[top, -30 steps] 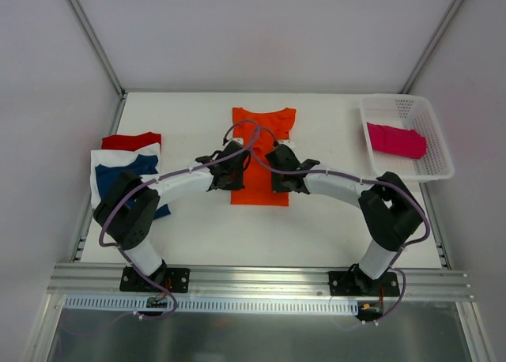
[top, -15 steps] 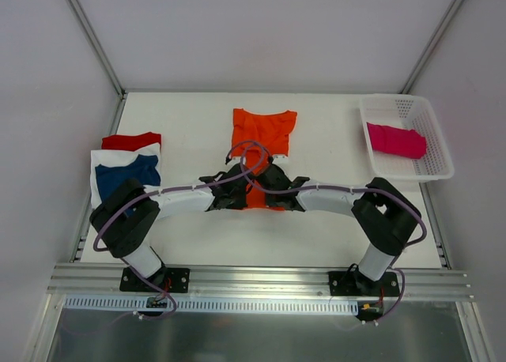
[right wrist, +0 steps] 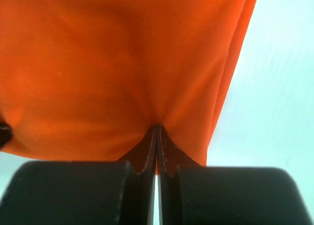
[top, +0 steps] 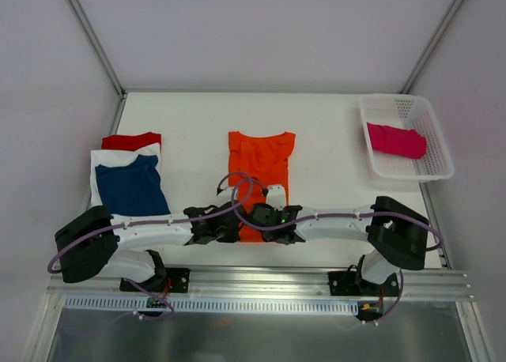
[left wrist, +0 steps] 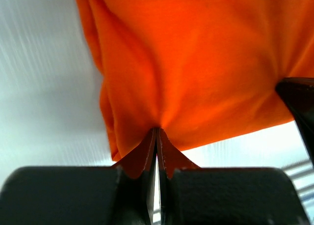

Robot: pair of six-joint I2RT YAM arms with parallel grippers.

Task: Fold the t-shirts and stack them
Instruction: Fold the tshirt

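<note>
The left gripper only presses its shut fingertips on top of the orange t-shirt to drag it toward my base, so it will need to open and grab the t-shirt's near left corner (left wrist: 117,155) before folding.
The orange t-shirt (top: 262,168) lies folded lengthwise in the middle of the table, collar at the far end. My left gripper (top: 234,227) is shut and pressed on top of it by the near hem at the left, my right gripper (top: 261,220) shut and pressed on top by the near hem at the right. In the left wrist view the orange cloth (left wrist: 196,63) puckers under the closed fingertips of the left gripper (left wrist: 157,130). The right wrist view shows the same orange cloth (right wrist: 122,63) pressed under the shut fingertips of the right gripper (right wrist: 157,127). A navy t-shirt (top: 130,186) lies on a white one (top: 99,163) and a red one (top: 130,141) at the left.
A white mesh basket (top: 427,168) at the far right holds a magenta pink t-shirt (top: 395,140). A metal rail (top: 261,279) runs along the table's near edge beside both arm bases. Grey walls enclose the table at the left, back and right.
Both grippers have come down and pulled back toward the near edge, with their shut fingertips on top of the orange shirt. The left arm has swung low, uncovering the navy shirt.
</note>
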